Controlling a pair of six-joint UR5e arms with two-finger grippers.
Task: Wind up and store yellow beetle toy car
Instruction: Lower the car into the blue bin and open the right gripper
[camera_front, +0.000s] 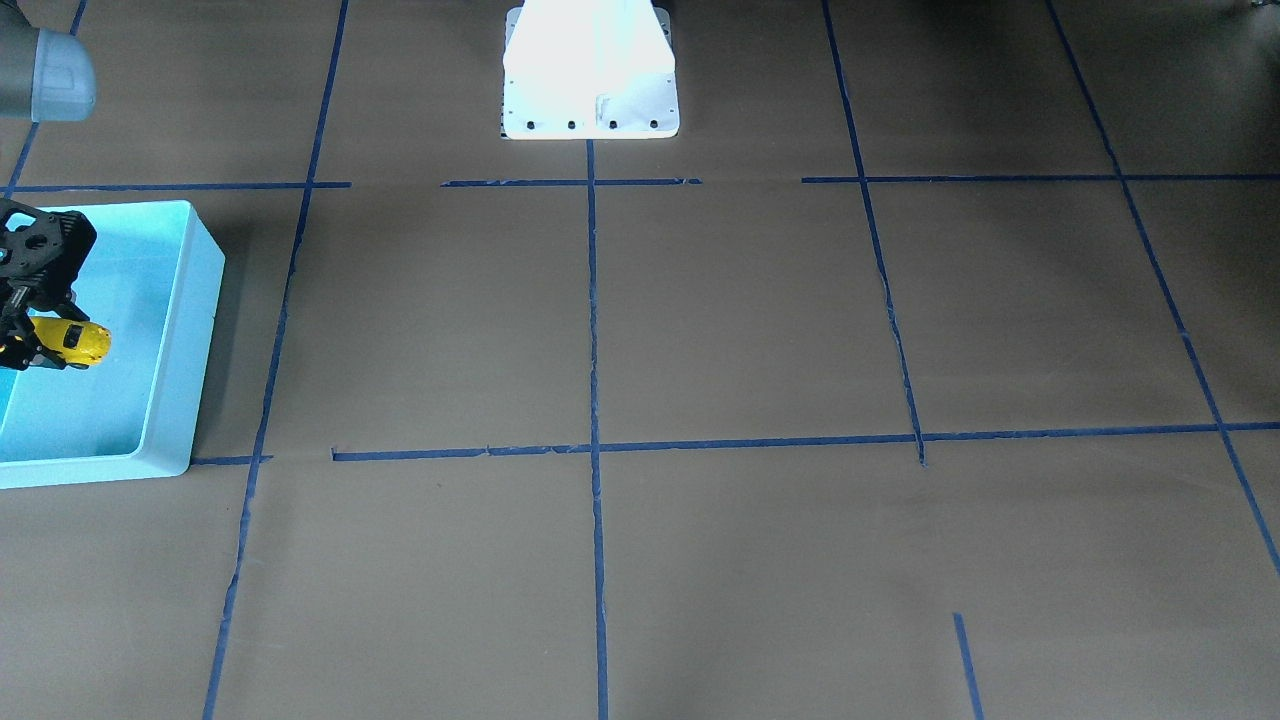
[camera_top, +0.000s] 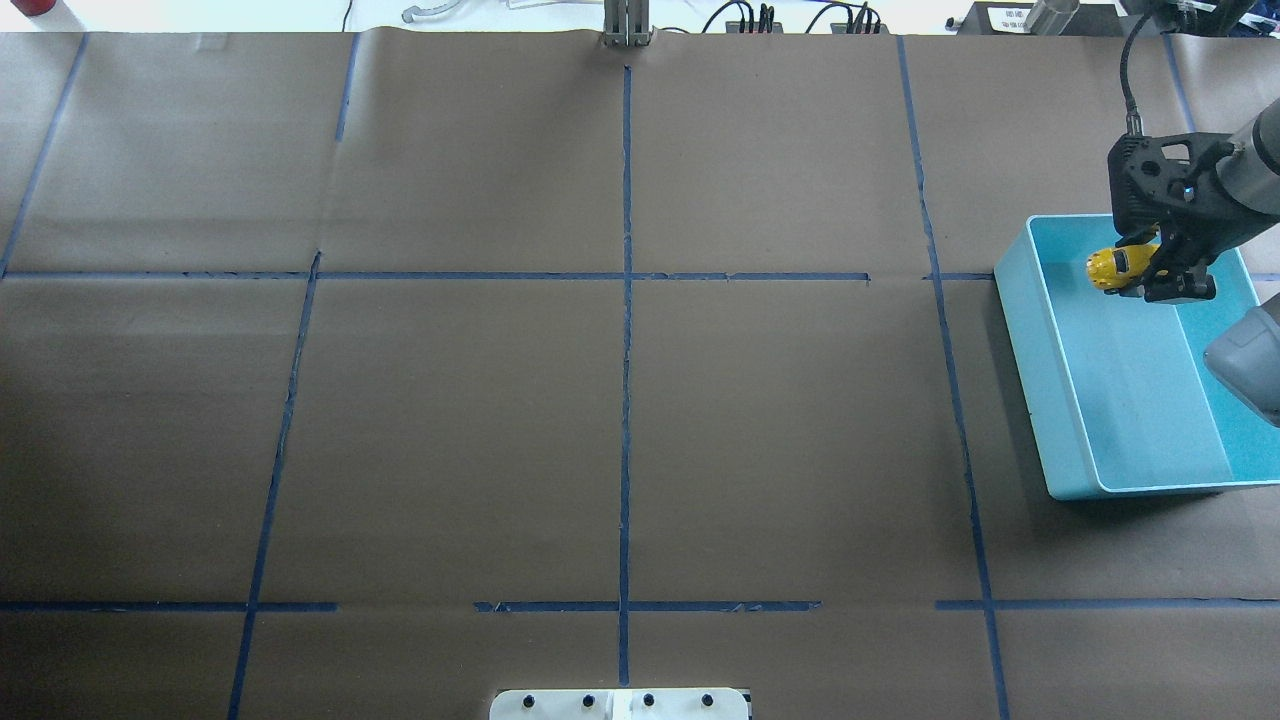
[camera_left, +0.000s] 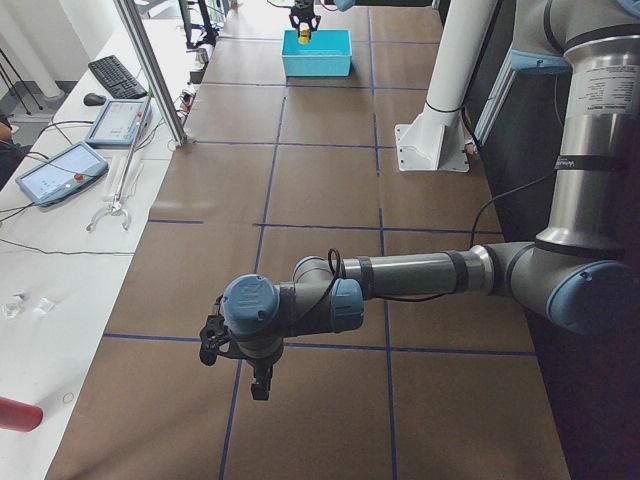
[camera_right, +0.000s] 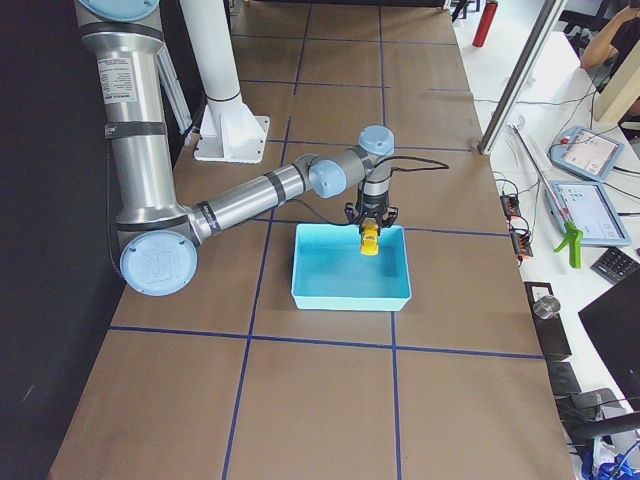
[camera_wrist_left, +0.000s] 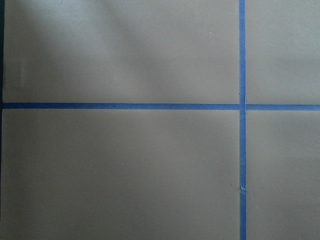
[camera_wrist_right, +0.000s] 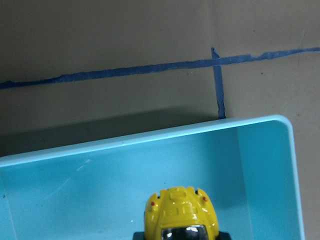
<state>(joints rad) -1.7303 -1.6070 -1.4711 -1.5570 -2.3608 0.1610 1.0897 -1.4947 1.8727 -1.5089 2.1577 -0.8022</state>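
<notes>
The yellow beetle toy car, now held over the bin's far end, will go down from my right gripper onto the bottom of the light blue bin, where it will sit near the bin's long side (camera_front: 118, 338).
The yellow beetle toy car (camera_top: 1113, 267) is held in my right gripper (camera_top: 1150, 272), which is shut on it over the far end of a light blue bin (camera_top: 1030, 360). In the front-facing view the car (camera_front: 78, 342) sticks out of the gripper (camera_front: 30, 340) inside the bin's outline (camera_front: 185, 340). The right wrist view looks down on the car's rounded end (camera_wrist_right: 180, 212), with the bin's floor below and the bin's rim (camera_wrist_right: 150, 137) beyond. My left gripper (camera_left: 260, 385) hangs over bare table at the near end; whether it is open or shut I cannot tell.
Brown paper with a grid of blue tape lines (camera_top: 626, 350) covers the table. The white robot base (camera_front: 590, 70) stands at the table's middle edge. The left wrist view holds only paper and crossing tape (camera_wrist_left: 242, 106). Tablets and cables lie on a side bench (camera_left: 60, 170).
</notes>
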